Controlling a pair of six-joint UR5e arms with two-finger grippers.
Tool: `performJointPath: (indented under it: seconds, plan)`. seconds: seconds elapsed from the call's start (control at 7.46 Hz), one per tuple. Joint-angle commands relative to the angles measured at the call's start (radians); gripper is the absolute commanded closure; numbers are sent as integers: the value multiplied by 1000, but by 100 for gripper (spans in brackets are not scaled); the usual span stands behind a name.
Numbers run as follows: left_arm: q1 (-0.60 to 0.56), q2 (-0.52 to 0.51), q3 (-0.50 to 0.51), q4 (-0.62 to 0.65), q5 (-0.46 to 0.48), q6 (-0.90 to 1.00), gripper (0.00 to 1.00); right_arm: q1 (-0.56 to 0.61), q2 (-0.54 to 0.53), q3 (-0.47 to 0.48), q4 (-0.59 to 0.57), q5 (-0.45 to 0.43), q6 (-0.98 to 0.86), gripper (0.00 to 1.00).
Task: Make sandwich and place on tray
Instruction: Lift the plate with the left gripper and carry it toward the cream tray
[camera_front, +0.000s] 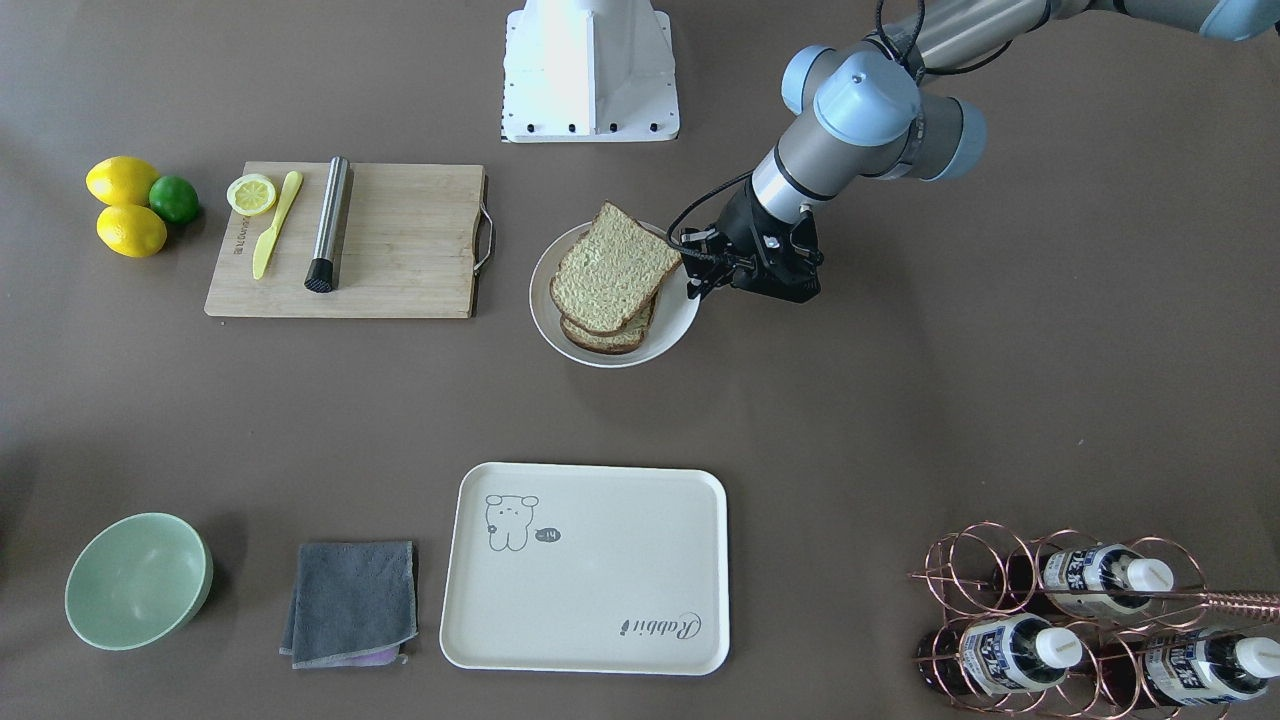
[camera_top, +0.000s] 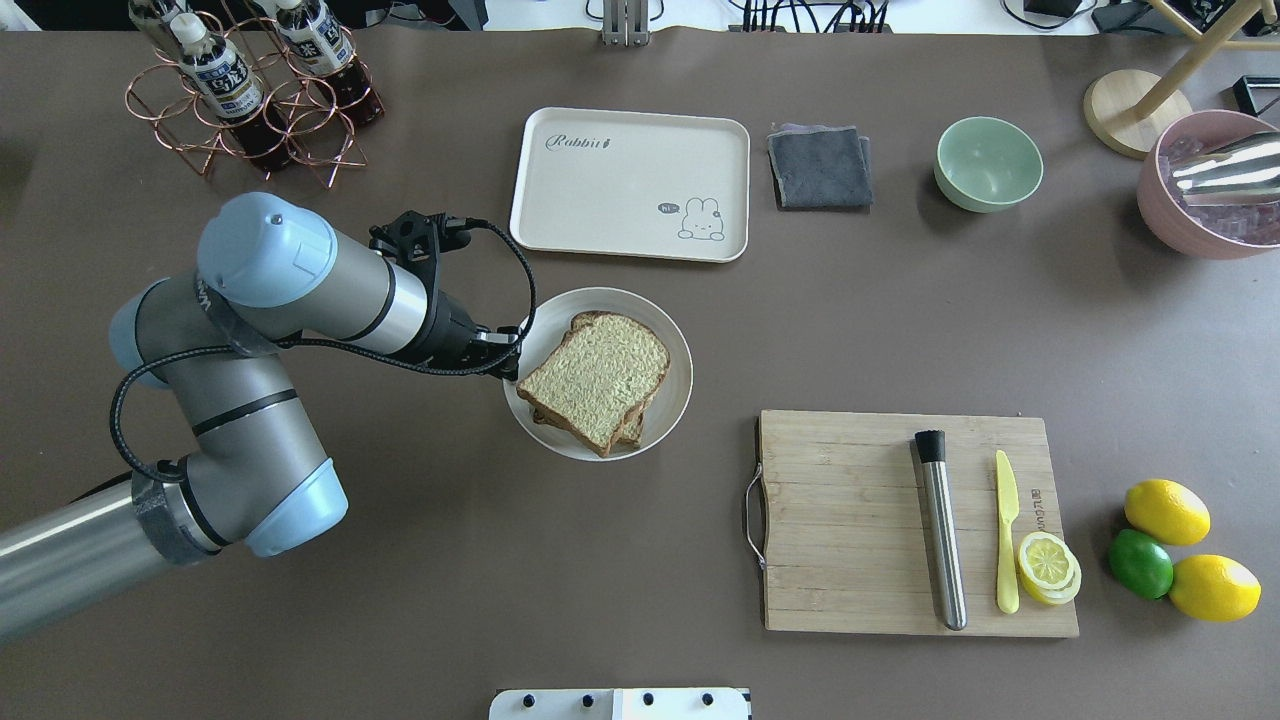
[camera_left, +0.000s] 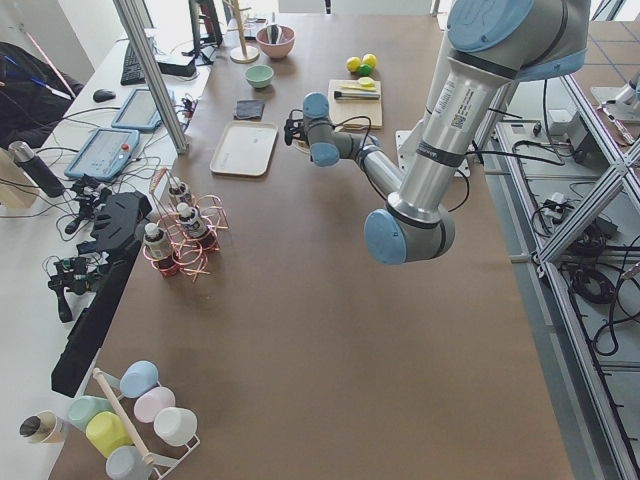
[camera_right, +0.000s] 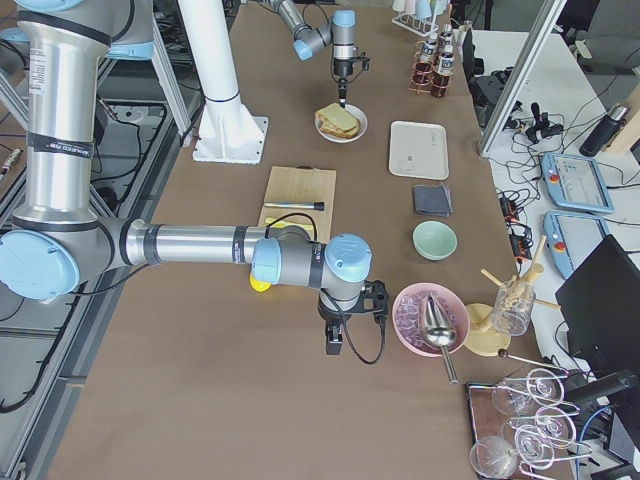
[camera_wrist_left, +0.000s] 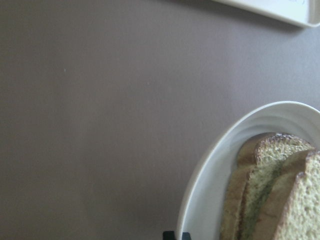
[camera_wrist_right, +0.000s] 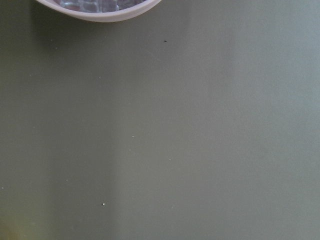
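The white plate, now at mid-table with the bread on it, will be let go by my left gripper in the middle of the cream tray (camera_front: 582, 581), beside the drawing of the rabbit.
Two tan speckled bread slices (camera_front: 610, 270) lie stacked on a round white plate (camera_front: 545, 300) at mid-table; they also show in the overhead view (camera_top: 595, 380) and the left wrist view (camera_wrist_left: 270, 195). No egg shows. The cream tray (camera_front: 585, 600) with the rabbit drawing lies bare beyond the plate (camera_top: 620, 200). My left gripper (camera_front: 693, 282) points down at the plate's rim beside the bread (camera_top: 510, 362); its tips are nearly shut, most likely gripping the rim. My right gripper (camera_right: 338, 340) hangs low over the table near a pink bowl; I cannot tell if it is open.
A wooden cutting board (camera_top: 850, 560) bears a steel cylinder (camera_top: 942, 530), a yellow knife (camera_top: 1006, 530) and lemon slices (camera_top: 1046, 565). Lemons and a lime (camera_top: 1140, 563) lie beside it. A green bowl (camera_top: 988, 163), grey cloth (camera_top: 818, 166), bottle rack (camera_top: 250, 100) and pink bowl (camera_top: 1215, 185) line the far side.
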Motion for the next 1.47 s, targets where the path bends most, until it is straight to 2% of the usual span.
performJointPath:
  seconds: [0.0,0.13,0.54,0.67,0.8,0.94,1.34]
  plan:
    - [-116,-171,217,-4,-83,3,100,0,-2,-21,1,0,0,0]
    - [-144,-278,359,-11,-94,4,100,-1,-2,-22,0,1,0,0]
    - [-184,-449,671,-137,-88,4,100,-1,-1,-26,1,0,0,0]
    - [-192,-521,777,-146,-75,4,100,-1,3,-29,1,0,2,0]
    - [-190,-575,909,-215,-18,1,100,-1,3,-29,1,0,2,0]
    - [-190,-604,992,-267,5,1,100,0,3,-27,1,1,2,0]
    - [-184,-606,1007,-270,41,1,100,0,4,-27,1,1,0,0]
